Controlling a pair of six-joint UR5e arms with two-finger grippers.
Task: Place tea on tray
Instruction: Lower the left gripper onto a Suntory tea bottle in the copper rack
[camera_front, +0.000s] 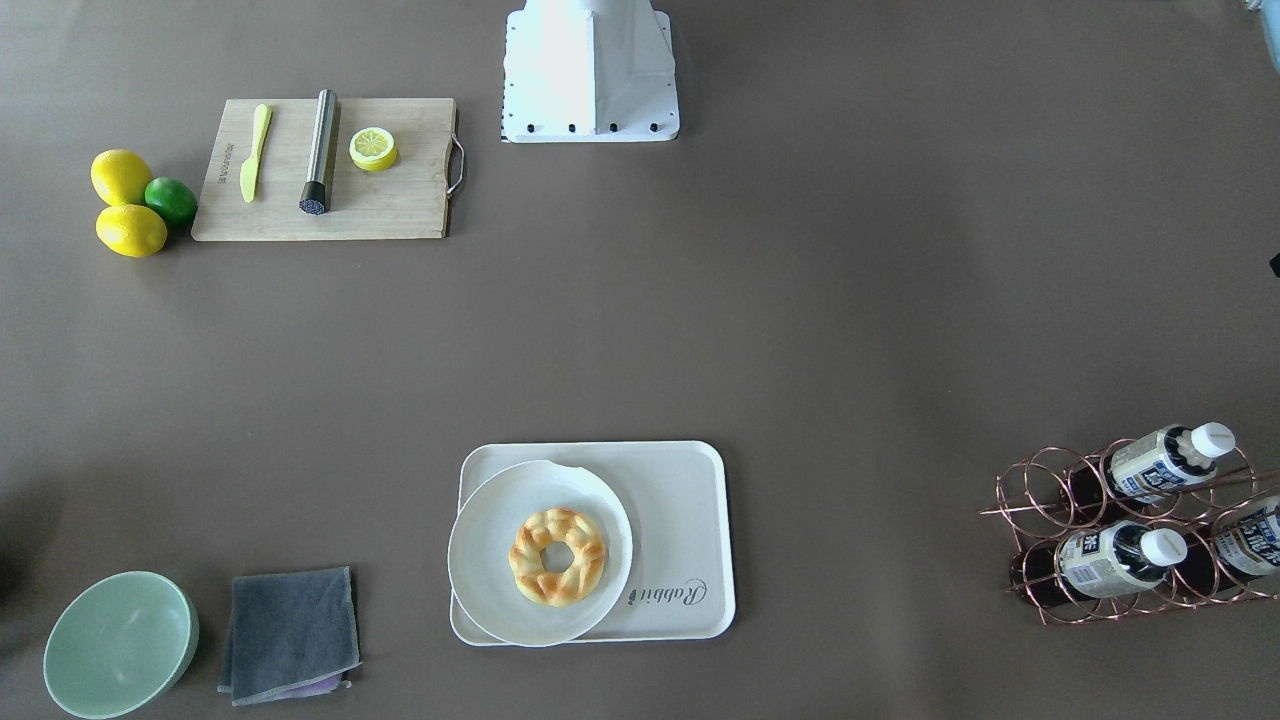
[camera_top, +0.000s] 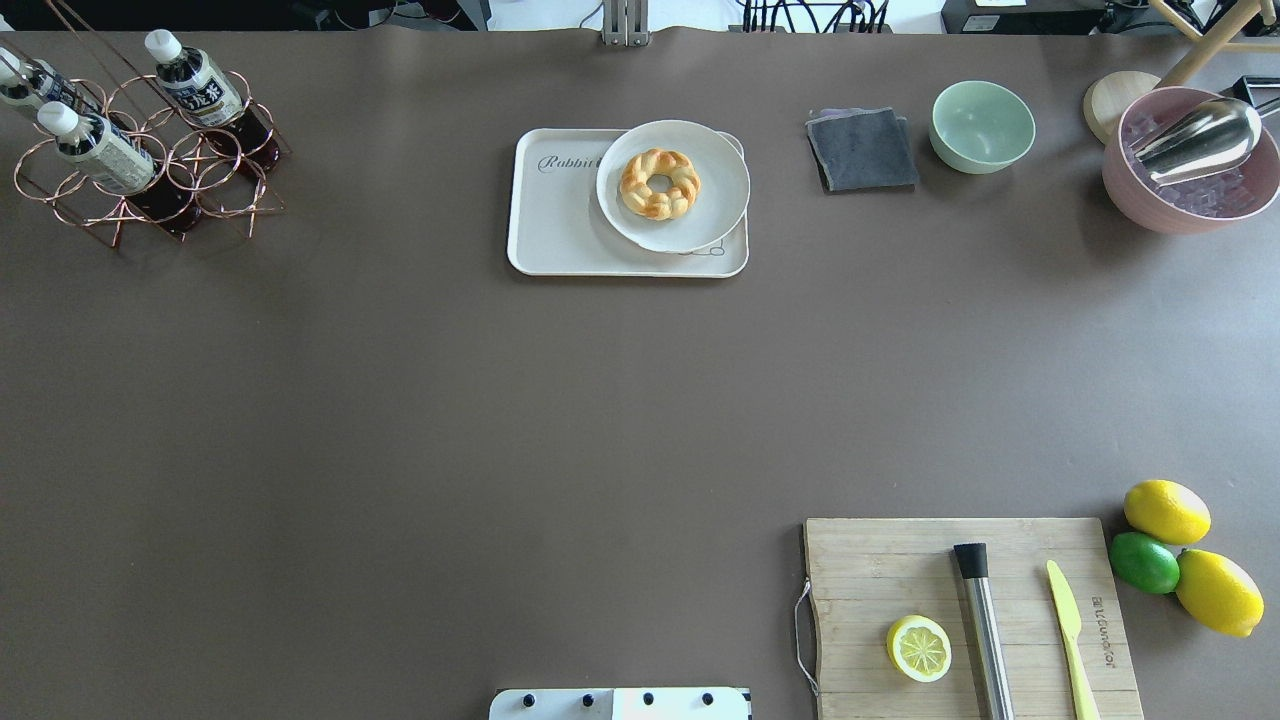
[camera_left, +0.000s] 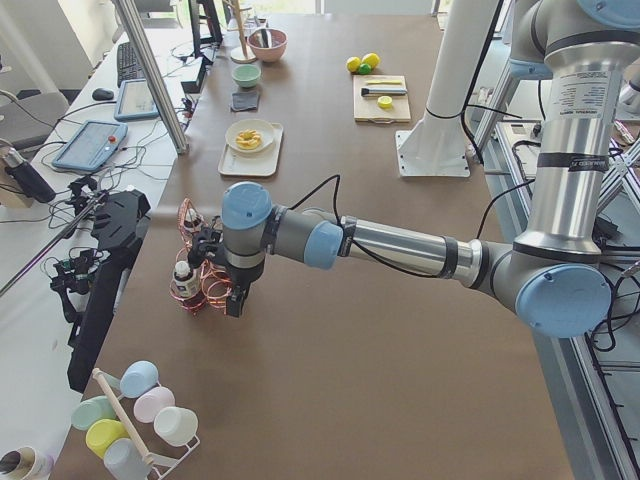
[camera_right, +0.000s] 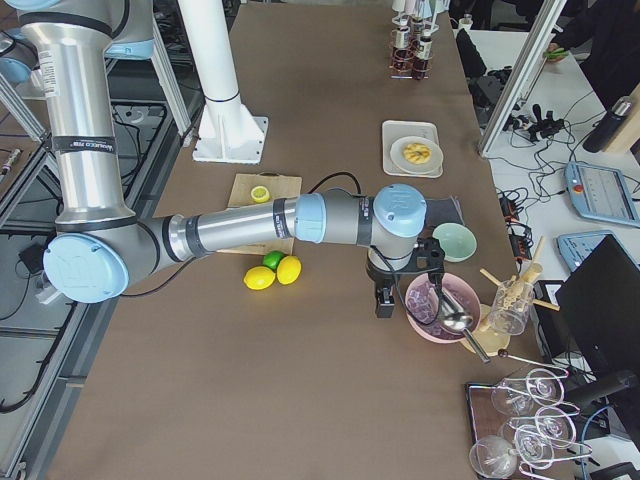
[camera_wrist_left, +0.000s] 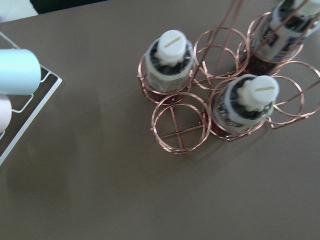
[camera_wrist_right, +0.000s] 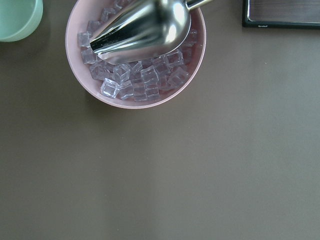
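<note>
The left gripper needs to close on the neck (camera_front: 1186, 449) (camera_wrist_left: 244, 98) of the tea bottle between empty rings of the copper wire rack, just under the bottle's white cap.
Three tea bottles (camera_front: 1165, 462) (camera_front: 1115, 558) (camera_front: 1255, 535) with white caps stand upright in a copper wire rack (camera_top: 150, 190). The left wrist view looks down on their caps (camera_wrist_left: 170, 47). The cream tray (camera_front: 680, 500) carries a round white plate (camera_front: 490, 560) with a braided doughnut (camera_front: 557, 556); its other half is bare. My left gripper (camera_left: 232, 300) hangs close beside the rack, and I cannot tell whether it is open or shut. My right gripper (camera_right: 383, 300) is far off, beside a pink bowl (camera_right: 437, 305); it is open.
The pink bowl (camera_wrist_right: 135, 55) holds ice cubes and a metal scoop. A green bowl (camera_top: 982, 125) and a grey cloth (camera_top: 862, 150) lie beside the tray. A wooden board (camera_top: 900, 570) bears a lemon half, a metal tube and a yellow knife, with lemons and a lime next to it.
</note>
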